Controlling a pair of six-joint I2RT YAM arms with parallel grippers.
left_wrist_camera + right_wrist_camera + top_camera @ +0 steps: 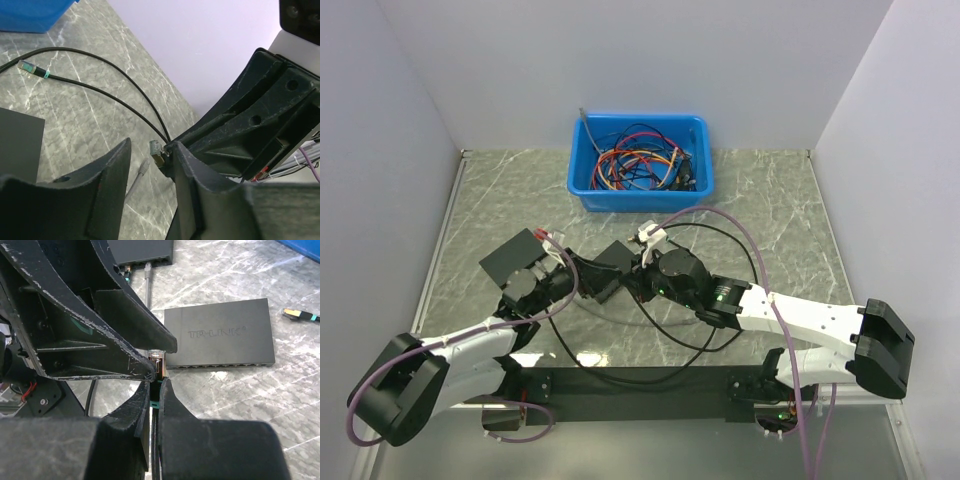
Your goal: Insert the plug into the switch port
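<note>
I should hold the plug's clear end with my left gripper, as the plug is crooked in my right gripper, before my right gripper opens and takes the plug's teal band [155,404].
My right gripper [157,381] is shut on a black cable just behind its clear plug [156,360], which has a teal band and sticks out past the fingertips. It points at the port side of a black TP-LINK switch [220,337], a short way off. My left gripper [152,145] is open, and the same plug [157,152] sits at its fingertips, close to its right finger [195,190]. In the top view both grippers, left [582,272] and right [642,270], meet beside the switch [612,260].
A second black switch [142,252] lies farther off, with a grey cable end [148,272] by its ports. The black cable's other plug [32,67] lies loose on the table. A blue bin [640,160] of tangled cables stands at the back.
</note>
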